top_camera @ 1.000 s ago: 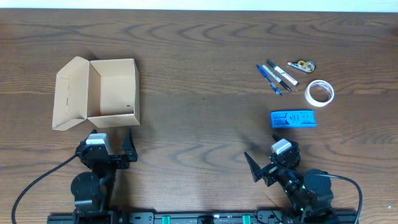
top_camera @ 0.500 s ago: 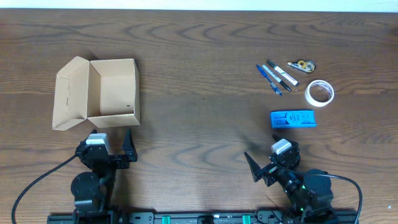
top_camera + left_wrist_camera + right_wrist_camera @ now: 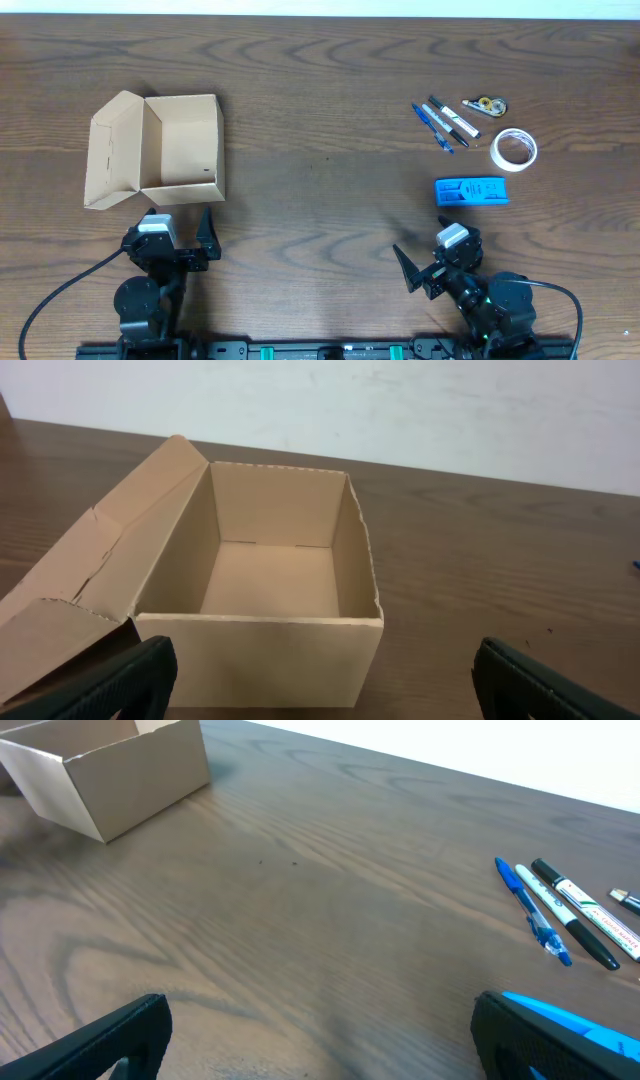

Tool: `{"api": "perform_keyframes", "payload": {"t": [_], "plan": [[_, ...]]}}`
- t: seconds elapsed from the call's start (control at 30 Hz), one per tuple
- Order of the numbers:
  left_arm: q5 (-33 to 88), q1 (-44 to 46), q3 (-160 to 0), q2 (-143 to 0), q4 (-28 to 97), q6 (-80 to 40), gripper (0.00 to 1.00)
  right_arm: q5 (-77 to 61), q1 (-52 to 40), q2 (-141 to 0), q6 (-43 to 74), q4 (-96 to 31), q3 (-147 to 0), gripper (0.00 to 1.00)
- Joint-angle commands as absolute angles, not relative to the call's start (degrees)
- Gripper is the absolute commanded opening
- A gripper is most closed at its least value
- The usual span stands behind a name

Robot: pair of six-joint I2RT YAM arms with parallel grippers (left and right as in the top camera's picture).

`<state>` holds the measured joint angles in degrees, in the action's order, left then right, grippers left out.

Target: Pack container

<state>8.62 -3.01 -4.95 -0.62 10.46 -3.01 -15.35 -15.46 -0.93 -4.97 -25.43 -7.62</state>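
I need to next move my left gripper to the cardboard box's side (image 3: 221, 143) (image 3: 364, 544) opposite its flap lid and close it on the middle of that side's top edge.
The container (image 3: 182, 150) is a tan cardboard box, open and empty, with its flap lid (image 3: 110, 150) folded out to the left. It also fills the left wrist view (image 3: 265, 575) and shows at the top left of the right wrist view (image 3: 110, 770). My left gripper (image 3: 180, 235) is open and empty just in front of the box (image 3: 325, 685). My right gripper (image 3: 428, 262) is open and empty near the front edge, below the blue flat packet (image 3: 471, 191); in its own view (image 3: 320, 1040) the packet's edge (image 3: 570, 1020) lies by the right finger.
At the right lie a blue pen (image 3: 432, 128), a white pen (image 3: 441, 124) and a black marker (image 3: 453, 119), with a correction tape dispenser (image 3: 485, 104) and a roll of white tape (image 3: 514, 150) nearby. The pens show in the right wrist view (image 3: 535, 915).
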Motion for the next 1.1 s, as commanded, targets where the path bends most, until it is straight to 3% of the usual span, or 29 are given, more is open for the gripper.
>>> {"api": "perform_keyframes", "payload": {"t": [0.0, 0.73, 1.07], "plan": [[8.8, -3.31, -3.33, -0.25, 10.9, -3.22, 0.95, -14.79, -15.94, -0.32, -4.34, -25.3, -7.27, 0.99], [10.57, -3.31, -6.44, -1.34, 8.1, -6.9, 0.95, -14.79, -15.94, -0.32, -4.34, -25.32, -7.27, 0.99], [6.59, -3.31, -25.41, -24.23, 13.78, -4.58, 0.95, -14.79, -15.94, -0.32, -4.34, -25.3, -7.27, 0.99]]}}
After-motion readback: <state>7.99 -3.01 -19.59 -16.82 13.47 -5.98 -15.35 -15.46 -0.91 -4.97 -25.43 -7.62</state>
